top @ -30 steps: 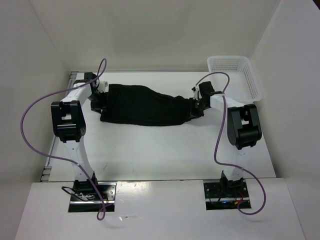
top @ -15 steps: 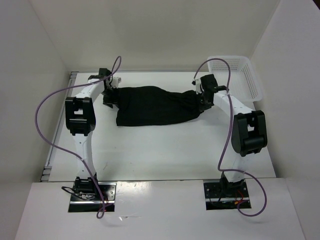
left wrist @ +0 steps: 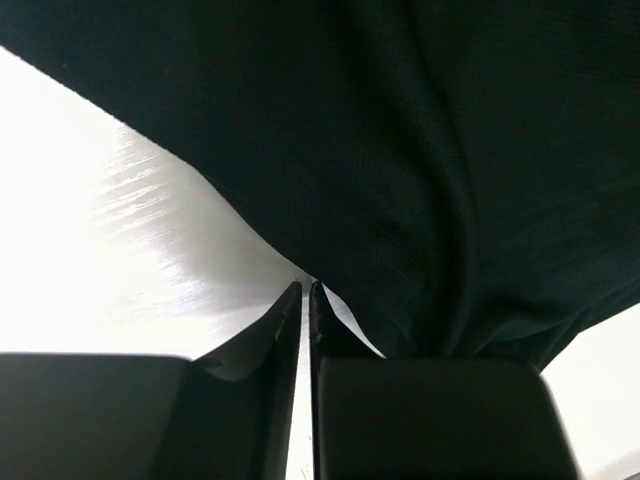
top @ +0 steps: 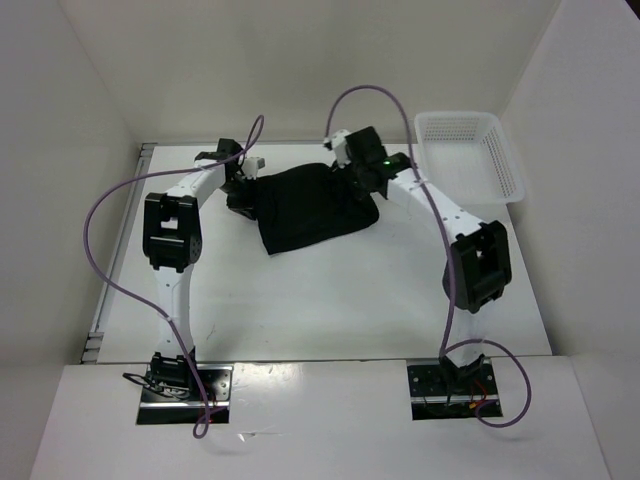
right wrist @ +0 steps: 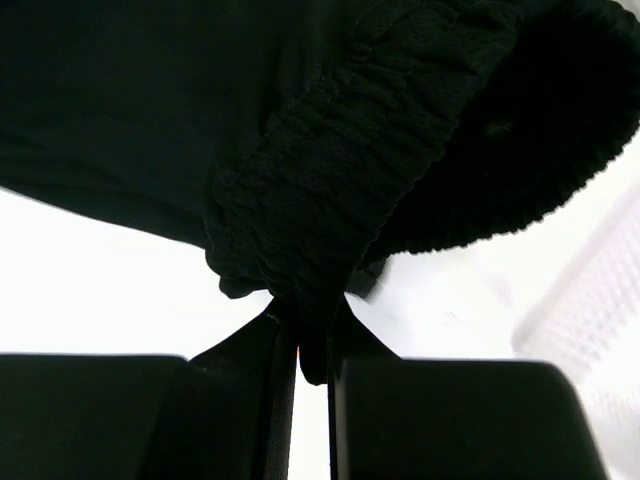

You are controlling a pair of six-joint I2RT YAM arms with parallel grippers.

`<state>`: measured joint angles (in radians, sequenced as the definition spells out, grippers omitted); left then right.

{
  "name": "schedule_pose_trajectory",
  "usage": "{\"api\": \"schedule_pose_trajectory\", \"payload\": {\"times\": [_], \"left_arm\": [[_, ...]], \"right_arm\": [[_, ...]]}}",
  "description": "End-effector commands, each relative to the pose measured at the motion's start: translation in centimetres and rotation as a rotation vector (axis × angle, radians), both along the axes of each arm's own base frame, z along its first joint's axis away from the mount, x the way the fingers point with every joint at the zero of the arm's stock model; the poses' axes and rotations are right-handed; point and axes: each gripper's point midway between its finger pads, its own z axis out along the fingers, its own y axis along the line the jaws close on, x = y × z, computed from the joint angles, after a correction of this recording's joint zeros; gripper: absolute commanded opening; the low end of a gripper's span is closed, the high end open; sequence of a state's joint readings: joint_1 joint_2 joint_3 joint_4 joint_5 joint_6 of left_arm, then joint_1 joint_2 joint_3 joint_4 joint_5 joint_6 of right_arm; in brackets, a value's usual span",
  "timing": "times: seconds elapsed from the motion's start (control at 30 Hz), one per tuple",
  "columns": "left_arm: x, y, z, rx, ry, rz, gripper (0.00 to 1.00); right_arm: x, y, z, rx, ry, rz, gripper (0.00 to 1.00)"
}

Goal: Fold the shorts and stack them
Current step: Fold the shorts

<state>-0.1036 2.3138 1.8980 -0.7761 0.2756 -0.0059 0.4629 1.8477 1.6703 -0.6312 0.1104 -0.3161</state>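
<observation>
My left gripper's closed fingers are barely catching the edge of the black shorts, so my left gripper needs to open, lift, and grab the folded fabric farther in before I straighten (top: 270,204) it.
The black shorts (top: 312,207) lie bunched at the far middle of the white table (top: 320,300), doubled over on themselves. My left gripper (top: 244,188) is at their left edge; in the left wrist view its jaws (left wrist: 303,290) are shut with the tips on the edge of the dark fabric (left wrist: 400,150). My right gripper (top: 352,172) is above the far right part of the shorts. In the right wrist view it (right wrist: 312,320) is shut on the gathered elastic waistband (right wrist: 330,190), with fabric pinched between the fingers and hanging lifted.
A white plastic mesh basket (top: 470,152) stands at the far right corner, and its mesh shows at the right edge of the right wrist view (right wrist: 600,290). White walls enclose the table at the back and both sides. Purple cables loop over both arms.
The right gripper has swung left with the waistband, bringing that end over toward the left end. The left gripper has moved right and farther back with its edge. The shorts went from stretched out to bunched.
</observation>
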Motion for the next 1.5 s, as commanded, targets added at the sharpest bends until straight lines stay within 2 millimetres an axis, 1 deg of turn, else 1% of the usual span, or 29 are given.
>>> {"api": "schedule_pose_trajectory", "payload": {"times": [0.0,0.17,0.2,0.23,0.3,0.33,0.47,0.5,0.53,0.6,0.63,0.67,0.77,0.8,0.83,0.9,0.97,1.03,1.07,1.1,1.13,1.17,1.2,1.23,1.27,1.3,1.33,1.43,1.47], "left_arm": [[-1.6,-0.8,-2.9,-0.017,0.08,-0.023,0.12],[-1.6,-1.3,-2.2,-0.05,0.064,-0.032,0.1],[-1.5,-1.3,-1.7,-0.051,0.052,-0.033,0.1],[-1.7,-1.3,-2.1,-0.05,0.056,-0.033,0.1],[-1.9,-1.3,-1.6,-0.051,0.05,-0.033,0.1],[-2.0,-1.4,-1.8,-0.06,0.052,-0.035,0.1],[-2.2,-1.4,-1.6,-0.06,0.052,-0.035,0.1],[-2.1,-0.9,-1.6,-0.06,0.052,-0.025,0.11],[-2.1,-0.9,-1.6,-0.06,0.052,-0.025,0.13],[-1.7,-0.4,-1.4,-0.061,0.043,-0.013,0.23],[-1.3,1.5,-1.5,-0.041,0.04,0.026,0.29],[-0.8,2.2,-0.8,-0.043,0.02,0.042,0.31],[0.3,6.2,0.2,-0.035,-0.005,0.124,0.44],[0.7,7.3,1.0,-0.018,-0.029,0.147,0.47],[0.9,9.0,1.3,-0.006,-0.039,0.181,0.49],[1.1,10.7,2.3,0.027,-0.063,0.216,0.54],[1.7,11.9,3.6,0.054,-0.099,0.239,0.56],[2.2,12.6,4.9,0.088,-0.134,0.253,0.57],[2.5,12.6,6.0,0.088,-0.16,0.254,0.57],[3.1,12.8,7.3,0.097,-0.197,0.259,0.57],[3.5,12.5,9.2,0.076,-0.237,0.251,0.57],[3.7,12.2,10.4,0.057,-0.265,0.243,0.58],[3.9,11.8,11.9,0.038,-0.292,0.234,0.59],[3.5,10.5,13.7,-0.003,-0.312,0.204,0.59],[3.1,8.4,14.1,-0.027,-0.307,0.162,0.59],[2.3,6.9,15.3,-0.048,-0.305,0.131,0.59],[1.5,3.9,15.7,-0.084,-0.291,0.067,0.59],[-1.3,-0.4,14.8,-0.111,-0.195,-0.023,0.59],[-2.8,-3.0,13.2,-0.111,-0.136,-0.078,0.6]], "right_arm": [[0.1,4.7,-0.9,-0.014,-0.004,0.08,0.0],[0.1,12.7,-2.2,0.029,-0.013,0.169,0.0],[0.7,14.0,-1.4,0.055,-0.034,0.172,0.0],[1.1,15.2,-3.2,0.045,-0.019,0.183,0.0],[1.1,17.7,-2.8,0.065,-0.043,0.204,0.0],[1.0,18.9,-4.1,0.061,-0.037,0.219,0.0],[-0.1,22.5,-4.6,0.06,-0.062,0.264,0.0],[-1.1,23.9,-4.3,0.082,-0.056,0.304,0.02],[-1.9,24.7,-4.9,0.088,-0.033,0.334,0.05],[-3.9,27.7,-3.3,0.159,-0.025,0.44,0.16],[-5.0,28.5,-2.9,0.18,-0.004,0.481,0.34],[-6.6,30.4,-1.2,0.251,0.014,0.565,0.38],[-8.7,32.1,2.3,0.377,0.045,0.666,0.56],[-9.2,32.1,3.5,0.395,0.046,0.686,0.68],[-9.8,32.1,4.9,0.417,0.041,0.708,0.72],[-10.4,31.7,5.4,0.416,0.048,0.727,0.79],[-11.0,30.9,6.5,0.419,0.043,0.728,0.79],[-10.1,28.9,4.9,0.385,0.073,0.677,0.79],[-9.6,27.8,6.0,0.394,0.048,0.65,0.79],[-7.9,25.5,4.4,0.361,0.061,0.569,0.79],[-7.0,24.4,5.6,0.372,0.023,0.533,0.79],[-6.5,22.8,3.9,0.342,0.043,0.491,0.79],[-4.6,20.4,3.4,0.324,0.025,0.41,0.79],[-3.5,19.2,3.5,0.327,-0.004,0.378,0.76],[-3.3,17.3,2.1,0.311,0.015,0.331,0.75],[-1.7,14.8,1.3,0.291,0.002,0.264,0.74],[-1.4,13.3,-0.4,0.271,0.014,0.229,0.72],[0.4,9.5,-3.1,0.196,0.0,0.149,0.72],[0.2,8.5,-5.2,0.171,0.032,0.127,0.72]]}}
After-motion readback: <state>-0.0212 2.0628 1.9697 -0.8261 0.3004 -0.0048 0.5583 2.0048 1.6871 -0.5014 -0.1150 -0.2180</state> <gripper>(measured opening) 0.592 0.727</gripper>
